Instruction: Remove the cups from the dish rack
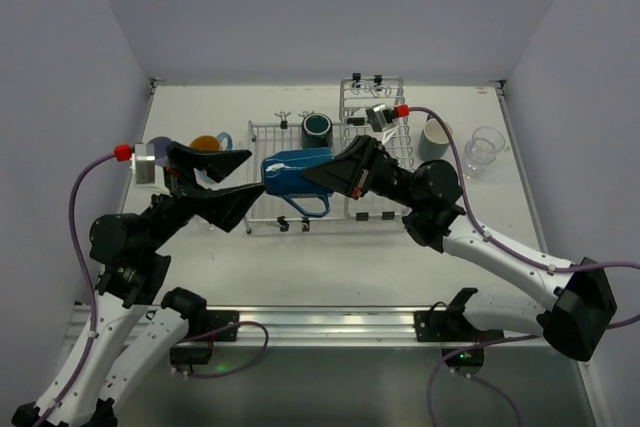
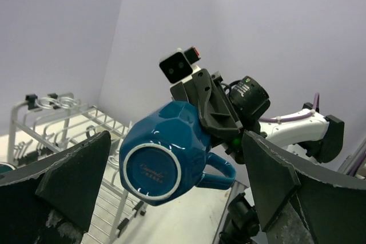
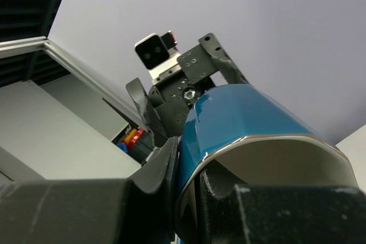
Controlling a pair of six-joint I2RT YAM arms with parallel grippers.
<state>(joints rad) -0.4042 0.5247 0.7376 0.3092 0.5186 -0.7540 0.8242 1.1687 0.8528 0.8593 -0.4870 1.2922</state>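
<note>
Next, my right gripper lets go of the blue mug on the table [image 1: 439, 195] beside the rack, in front of the grey-green mug.
My right gripper [image 1: 325, 177] is shut on the rim of a blue handled mug [image 1: 290, 175], one finger inside and one outside, and holds it on its side above the silver wire dish rack [image 1: 265, 132]. In the right wrist view [image 3: 189, 181] the jaws pinch the mug wall [image 3: 251, 118]. My left gripper [image 1: 250, 179] is open, its fingers either side of the mug's base and apart from it. In the left wrist view [image 2: 171, 181] the mug's base [image 2: 154, 167] faces the camera. A dark green mug [image 1: 317, 127] sits in the rack.
A grey-green mug [image 1: 435, 139] and a clear glass [image 1: 483, 150] stand on the table right of the rack. An orange-topped mug with a light-blue handle [image 1: 204, 144] and a lavender tumbler [image 1: 160, 147] stand to its left, partly behind my left arm.
</note>
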